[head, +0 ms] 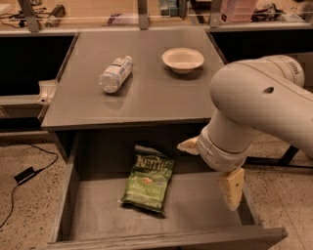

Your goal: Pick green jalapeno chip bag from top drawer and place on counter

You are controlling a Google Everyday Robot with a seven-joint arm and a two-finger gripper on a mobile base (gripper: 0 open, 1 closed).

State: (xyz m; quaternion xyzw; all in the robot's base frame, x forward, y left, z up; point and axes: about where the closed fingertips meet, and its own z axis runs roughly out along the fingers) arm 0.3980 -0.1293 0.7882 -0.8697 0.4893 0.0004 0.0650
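My gripper should close on the far corner (168, 162) of the green jalapeno chip bag, which is the corner beside the counter and nearest to my open fingers.
The green jalapeno chip bag (148, 183) lies flat on the floor of the open top drawer (65, 197), left of its middle, with the white lettering facing up. The grey counter (151, 95) sits above the drawer. My gripper (206, 177) hangs over the right part of the drawer, to the right of the bag and apart from it. Its two cream fingers (231, 189) are spread open and hold nothing. The big white arm hides the counter's right front corner and part of the drawer's right wall.
A clear plastic water bottle (116, 73) lies on its side on the counter at the left. A white bowl (183, 59) stands at the back right. A cluttered workbench (98, 14) runs behind. A black cable (24, 175) lies on the floor at the left.
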